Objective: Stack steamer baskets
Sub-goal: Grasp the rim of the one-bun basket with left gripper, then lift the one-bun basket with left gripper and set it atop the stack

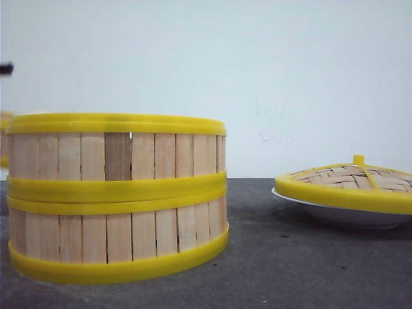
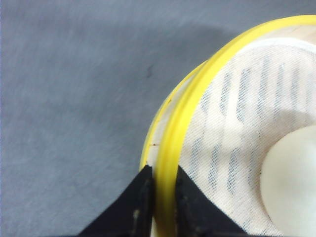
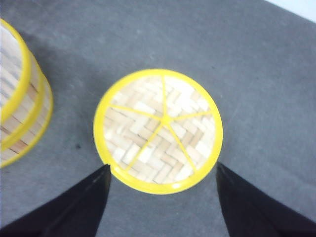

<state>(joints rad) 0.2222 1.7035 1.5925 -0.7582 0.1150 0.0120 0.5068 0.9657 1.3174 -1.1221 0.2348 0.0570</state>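
Observation:
The cloth-lined steamer basket is in my left gripper's care. I need to put it down on the top rim of the two stacked baskets [image 1: 116,120].
Two steamer baskets [image 1: 117,196] stand stacked at the front left, pale slats between yellow rims; the same stack [image 3: 19,98] shows in the right wrist view. A sliver of a further basket [image 1: 4,138] peeks out behind it. My left gripper [image 2: 163,197] is shut on the yellow top rim of a steamer basket [image 2: 197,94] lined with white cloth, one finger inside and one outside. A second yellow rim [image 2: 148,143] shows just below, slightly offset. My right gripper [image 3: 163,197] hangs open above the table, near the woven lid [image 3: 158,131]. Only a bit of my left gripper shows, at the left edge, in the front view.
The domed woven lid [image 1: 351,180] with its yellow rim rests on a shallow white plate [image 1: 341,212] at the right. A pale round bun [image 2: 291,182] lies on the cloth inside the gripped basket. The tabletop [image 1: 257,257] is dark grey, with a white wall behind.

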